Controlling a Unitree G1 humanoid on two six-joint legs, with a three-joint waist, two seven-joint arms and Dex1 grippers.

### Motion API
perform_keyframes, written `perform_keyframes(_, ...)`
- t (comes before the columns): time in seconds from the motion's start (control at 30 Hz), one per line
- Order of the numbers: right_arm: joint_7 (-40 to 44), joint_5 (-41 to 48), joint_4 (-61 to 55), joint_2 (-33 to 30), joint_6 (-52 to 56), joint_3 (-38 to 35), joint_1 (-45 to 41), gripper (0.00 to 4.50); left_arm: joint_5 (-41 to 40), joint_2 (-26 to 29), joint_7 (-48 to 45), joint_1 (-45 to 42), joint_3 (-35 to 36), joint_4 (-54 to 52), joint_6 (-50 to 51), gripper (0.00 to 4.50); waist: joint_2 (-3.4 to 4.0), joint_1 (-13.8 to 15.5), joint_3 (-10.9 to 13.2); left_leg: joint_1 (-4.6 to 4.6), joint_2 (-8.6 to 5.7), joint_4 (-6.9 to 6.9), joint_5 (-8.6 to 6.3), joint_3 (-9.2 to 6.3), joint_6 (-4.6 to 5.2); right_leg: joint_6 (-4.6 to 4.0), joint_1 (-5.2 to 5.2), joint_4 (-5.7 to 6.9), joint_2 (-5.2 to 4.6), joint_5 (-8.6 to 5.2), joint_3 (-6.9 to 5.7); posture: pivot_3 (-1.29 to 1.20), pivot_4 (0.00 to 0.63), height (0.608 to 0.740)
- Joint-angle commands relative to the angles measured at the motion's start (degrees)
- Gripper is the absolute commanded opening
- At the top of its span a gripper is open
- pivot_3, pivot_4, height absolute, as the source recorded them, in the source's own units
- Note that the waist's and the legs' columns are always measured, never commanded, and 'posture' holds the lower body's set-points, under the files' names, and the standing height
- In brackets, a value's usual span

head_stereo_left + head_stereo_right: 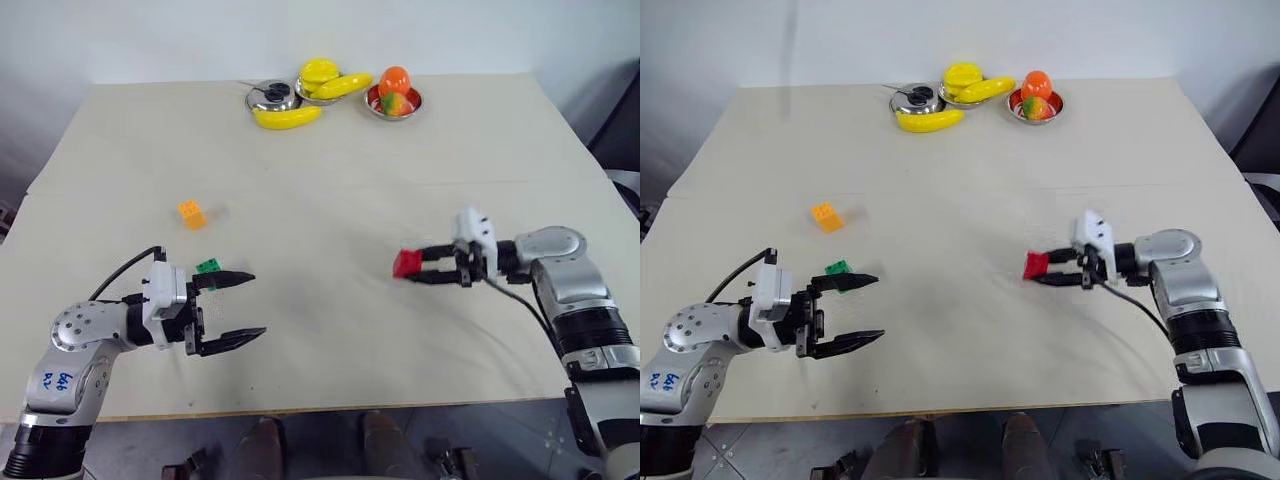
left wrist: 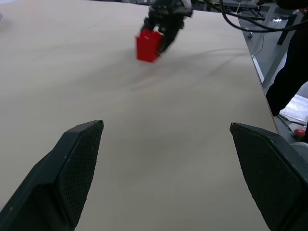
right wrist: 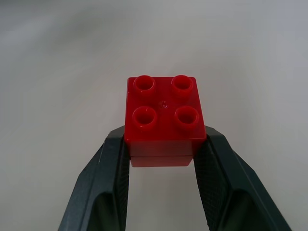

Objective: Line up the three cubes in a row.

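Note:
The robot's right gripper needs to release the red cube on the bare table [image 1: 420, 278] across from the green cube, near the right fingertips.
My right gripper [image 1: 412, 266] is shut on the red cube [image 1: 406, 263], which it holds at its fingertips over the right half of the table; the wrist view shows both pads pressed on the red cube's [image 3: 165, 120] sides, studs facing the camera. The orange cube [image 1: 191, 213] lies on the cloth at mid left. The green cube [image 1: 208, 267] sits just behind the upper finger of my left gripper [image 1: 252, 306], which stands open near the front left with nothing between its fingers [image 2: 77, 168]. The left wrist view looks across at the red cube [image 2: 147, 45].
At the table's far edge stand metal bowls [image 1: 272, 97] with yellow bananas [image 1: 288, 117] and other fruit [image 1: 394, 82]. The cloth-covered table [image 1: 330, 190] has open room between the two grippers. Its front edge runs just below my arms.

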Motion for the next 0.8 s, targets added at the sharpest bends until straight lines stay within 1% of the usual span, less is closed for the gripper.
perform_keyframes(0.03, 2.86, -1.14, 3.12, 0.85, -3.14, 0.74, -2.49, 1.47, -0.92, 0.23, -0.41, 0.59, 1.07, -1.51, -0.7, 4.5, 0.0, -0.04, 0.0, 0.0, -0.01, 0.0, 0.0, 0.0, 0.0, 0.0, 0.0, 0.01, -0.01, 0.0, 0.0, 0.0, 0.15, 0.74)
perform_keyframes(0.07, 3.72, -1.78, 4.5, 1.22, -3.96, 1.56, -3.04, 1.47, -0.9, 0.18, -0.36, 0.91, 1.05, -1.88, -0.68, 4.5, 0.0, -0.07, 0.0, 0.0, -0.01, 0.02, 0.0, 0.0, 0.0, 0.0, 0.0, 0.03, -0.01, 0.0, 0.0, 0.0, 0.15, 0.74)
perform_keyframes(0.1, 3.27, -2.76, 6.95, 1.63, -7.68, 1.67, -3.56, 1.47, -0.97, 0.24, -0.39, 1.19, 1.15, -2.17, -0.6, 4.5, 0.0, -0.1, 0.0, 0.01, 0.0, 0.02, 0.0, 0.0, -0.01, 0.0, 0.0, 0.03, 0.0, 0.0, 0.0, 0.0, 0.15, 0.74)
perform_keyframes(0.23, 5.66, -3.95, 13.77, 0.6, -11.76, 2.62, -4.91, 1.47, -1.22, 0.56, -0.46, 1.34, 1.58, -2.32, -0.22, 4.5, 0.0, -0.2, 0.0, 0.02, 0.01, 0.02, 0.01, 0.0, -0.02, 0.0, -0.01, 0.04, 0.0, 0.0, 0.0, 0.0, 0.15, 0.74)
perform_keyframes(0.33, 4.51, -4.74, 17.79, 0.88, -17.75, 2.11, -6.18, 1.47, -1.22, 0.69, -0.59, 1.12, 1.69, -2.05, -0.12, 4.5, -0.02, 0.01, -0.01, 0.03, 0.0, 0.13, 0.0, -0.01, -0.01, 0.02, 0.06, 0.08, -0.01, 0.02, 0.0, 0.0, 0.15, 0.74)
perform_keyframes(0.43, 4.85, -5.1, 20.81, 0.54, -20.96, 2.12, -7.15, 1.47, -1.24, 1.04, -1.04, 0.91, 2.02, -1.49, -0.11, 4.5, -0.02, 0.08, -0.01, 0.04, -0.02, 0.18, 0.0, -0.01, 0.0, 0.08, 0.1, 0.09, -0.03, 0.06, 0.0, 0.0, 0.15, 0.74)
perform_keyframes(0.6, 5.95, -3.28, 21.76, -2.02, -20.7, 4.25, -7.29, 1.47, -1.55, 1.62, -1.08, 0.61, 2.48, -1.52, 0.5, 4.5, -0.02, 0.19, -0.02, 0.05, -0.02, 0.18, 0.0, -0.02, 0.0, 0.08, 0.11, 0.11, -0.04, 0.07, 0.0, 0.0, 0.15, 0.74)
perform_keyframes(0.8, 5.95, -2.01, 22.88, -6.64, -23.29, 6.57, -7.27, 1.47, -1.6, 2.11, -1.42, 0.86, 3.13, -1.14, 0.61, 4.5, -0.03, 1.0, -0.02, 0.05, -0.09, 0.21, 0.0, -0.03, 0.0, 0.08, 0.12, 0.12, -0.11, 0.07, -0.01, 0.0, 0.15, 0.74)
